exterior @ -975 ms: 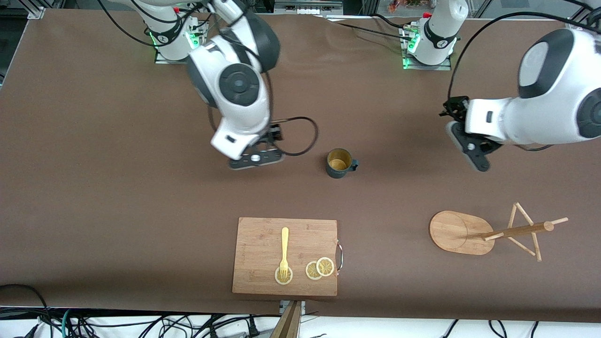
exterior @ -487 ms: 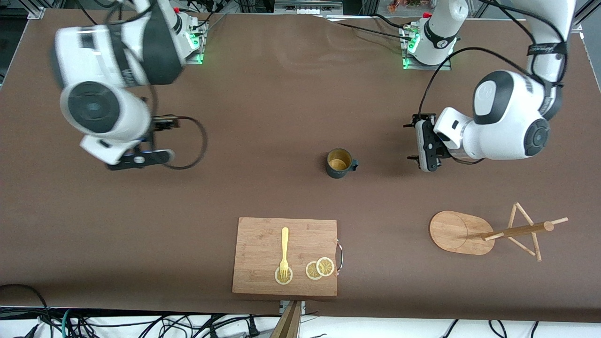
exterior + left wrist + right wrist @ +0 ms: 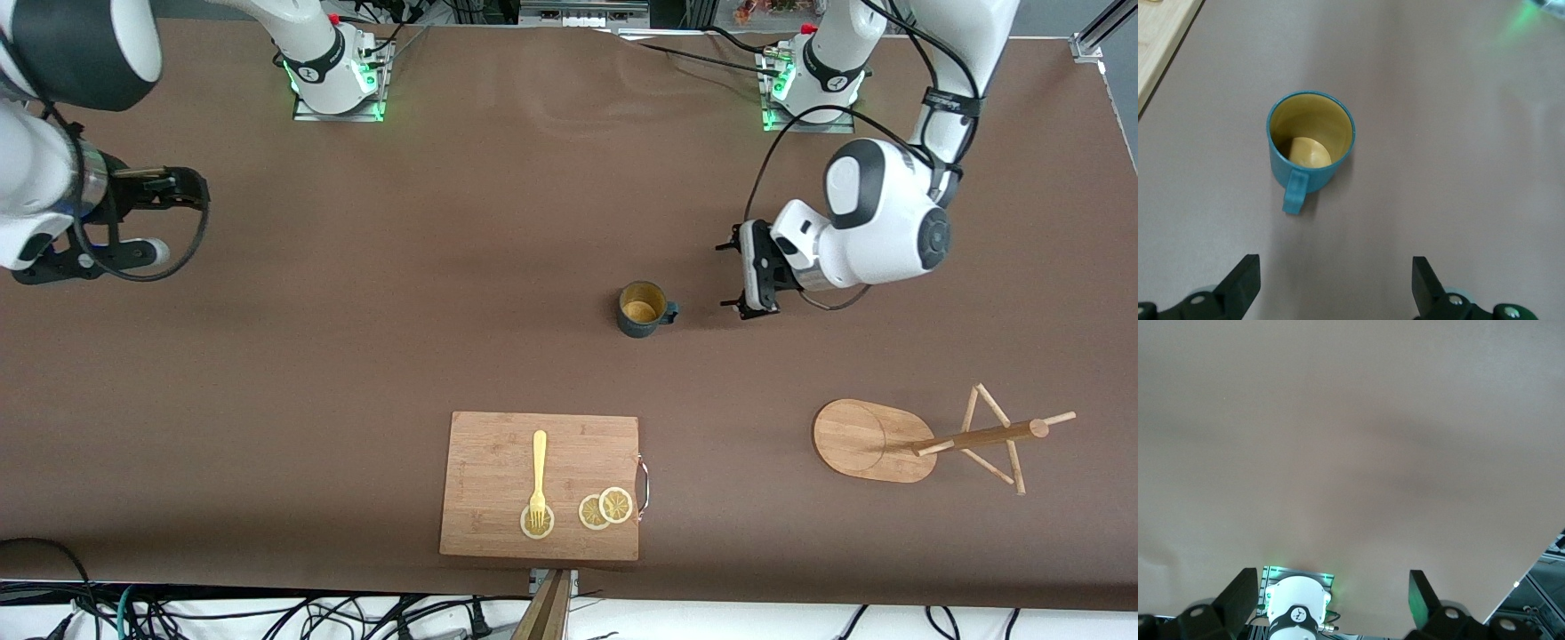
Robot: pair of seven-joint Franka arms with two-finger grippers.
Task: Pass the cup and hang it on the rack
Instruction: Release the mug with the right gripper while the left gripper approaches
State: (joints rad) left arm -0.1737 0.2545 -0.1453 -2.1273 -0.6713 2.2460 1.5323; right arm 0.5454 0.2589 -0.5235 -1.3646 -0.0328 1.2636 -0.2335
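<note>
The handle of the teal-blue cup (image 3: 671, 311) (image 3: 1295, 193) points toward the open fingers of my left gripper, so that gripper will close on it.
The teal-blue cup (image 3: 642, 309) stands upright mid-table, yellowish inside, its handle toward the left arm's end. In the left wrist view the cup (image 3: 1310, 140) is ahead of the open jaws with bare table between. My left gripper (image 3: 733, 277) is open and empty beside the cup, a short gap from the handle; it also shows in its wrist view (image 3: 1335, 283). The wooden rack (image 3: 858, 437) stands nearer the front camera, toward the left arm's end. My right gripper (image 3: 142, 222) is open and empty at the right arm's end of the table, seen in its wrist view (image 3: 1331, 600).
A bamboo cutting board (image 3: 498, 444) with a yellow fork (image 3: 538, 476) and lemon slices (image 3: 605, 508) lies near the front edge, nearer the camera than the cup. The right arm's base (image 3: 1298, 607) shows in the right wrist view.
My right arm has swung away from beside the cup to its own end of the table. My left gripper has moved in toward the cup's handle side.
</note>
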